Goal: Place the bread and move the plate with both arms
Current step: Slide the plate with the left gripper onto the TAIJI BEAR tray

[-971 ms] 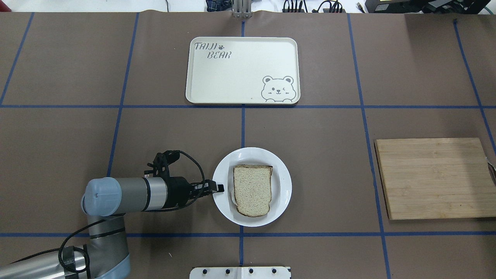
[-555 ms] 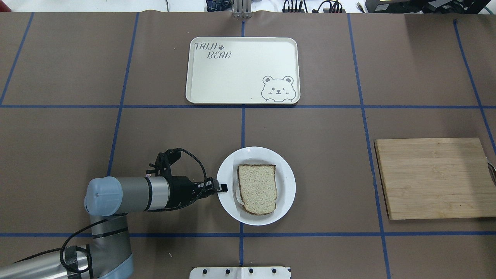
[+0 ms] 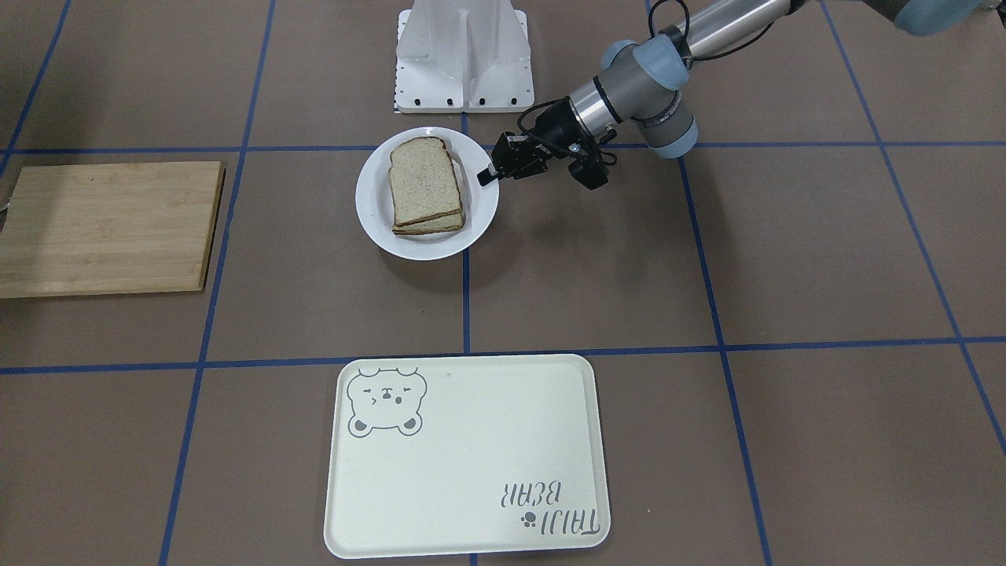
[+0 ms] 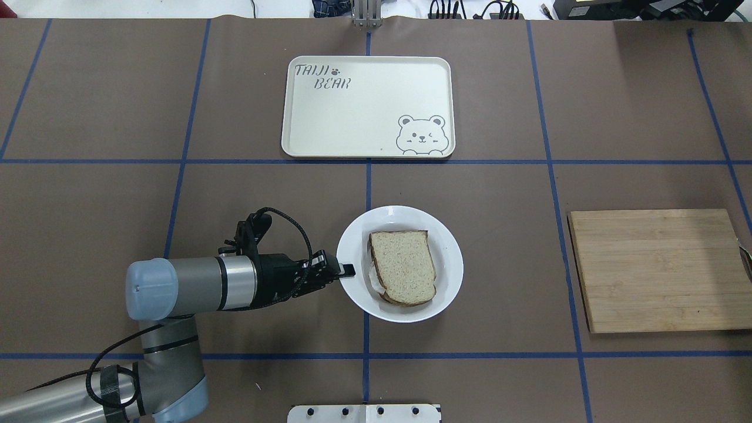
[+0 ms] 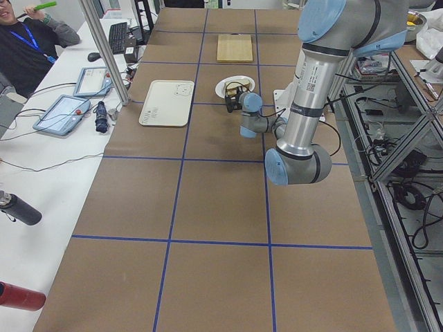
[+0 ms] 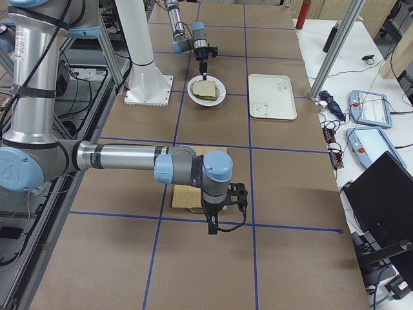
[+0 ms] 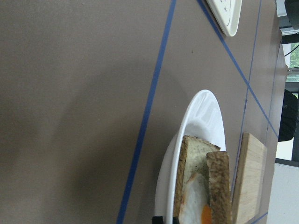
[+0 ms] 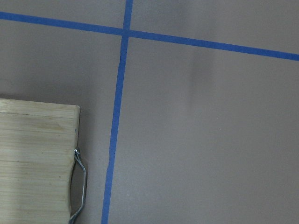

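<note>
My left gripper will let go of the white plate on the cream tray [image 3: 474, 462] between the bear drawing and the lettering.
The white plate [image 4: 399, 218] is held up above the table's middle, near the centre line. On it the plain bread [image 4: 404, 267] rests on top of a second slice. The left wrist view shows fried egg [image 7: 198, 205] between the slices, with the bread [image 7: 218, 186] above it. My left gripper [image 4: 346, 270] reaches in from the left and is shut on the plate's left rim; it also shows in the front-facing view [image 3: 487, 174]. My right gripper [image 6: 211, 227] shows only in the exterior right view, low beside the cutting board; I cannot tell whether it is open or shut.
The cream bear tray [image 4: 367, 106] lies beyond the plate at the far middle. A wooden cutting board [image 4: 658, 270] with a metal handle [image 8: 79, 186] lies at the right. The white robot base [image 3: 464, 55] stands just behind the plate.
My left gripper has moved right and away from the robot, and the plate with the bread has moved along with it and turned slightly.
</note>
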Controlling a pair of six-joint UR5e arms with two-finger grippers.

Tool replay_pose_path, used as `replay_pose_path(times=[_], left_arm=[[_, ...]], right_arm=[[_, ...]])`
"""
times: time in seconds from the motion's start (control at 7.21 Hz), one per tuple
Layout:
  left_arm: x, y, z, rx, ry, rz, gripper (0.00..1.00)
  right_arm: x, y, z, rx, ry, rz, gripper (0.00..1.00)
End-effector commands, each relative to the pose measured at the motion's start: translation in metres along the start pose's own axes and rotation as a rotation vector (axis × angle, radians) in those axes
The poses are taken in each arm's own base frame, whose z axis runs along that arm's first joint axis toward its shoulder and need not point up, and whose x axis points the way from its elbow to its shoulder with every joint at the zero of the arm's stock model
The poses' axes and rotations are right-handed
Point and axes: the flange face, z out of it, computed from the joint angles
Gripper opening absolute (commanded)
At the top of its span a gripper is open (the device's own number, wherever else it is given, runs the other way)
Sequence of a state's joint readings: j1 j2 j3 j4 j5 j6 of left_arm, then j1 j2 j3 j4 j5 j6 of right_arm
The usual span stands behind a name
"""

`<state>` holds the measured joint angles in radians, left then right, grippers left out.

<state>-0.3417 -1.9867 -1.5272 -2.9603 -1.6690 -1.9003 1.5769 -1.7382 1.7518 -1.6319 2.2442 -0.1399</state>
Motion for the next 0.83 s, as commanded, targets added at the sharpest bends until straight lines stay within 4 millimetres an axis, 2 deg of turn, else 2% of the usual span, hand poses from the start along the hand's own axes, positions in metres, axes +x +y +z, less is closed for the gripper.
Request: replay_pose_path(times=[0.0, 0.14, 0.42, 0.55, 0.69], left_arm=[[0.035, -0.016, 0.003, 0.134, 0.093, -0.088, 0.0], [0.051, -0.037, 0.003, 0.221, 0.123, -0.147, 0.0], [0.081, -0.101, 0.005, 0.377, 0.053, -0.186, 0.0], [0.087, -0.138, 0.016, 0.462, 0.014, -0.198, 0.0], [0.081, -0.169, 0.042, 0.553, -0.005, -0.196, 0.0]], right_arm=[[0.001, 0.002, 0.001, -0.002, 0.0, 0.002, 1.0], [0.001, 0.002, 0.001, -0.003, 0.001, 0.002, 1.0], [0.002, 0.003, 0.002, -0.005, 0.006, 0.002, 1.0], [0.002, 0.003, 0.002, -0.005, 0.006, 0.002, 1.0], [0.001, 0.002, 0.001, -0.003, 0.006, 0.001, 1.0]])
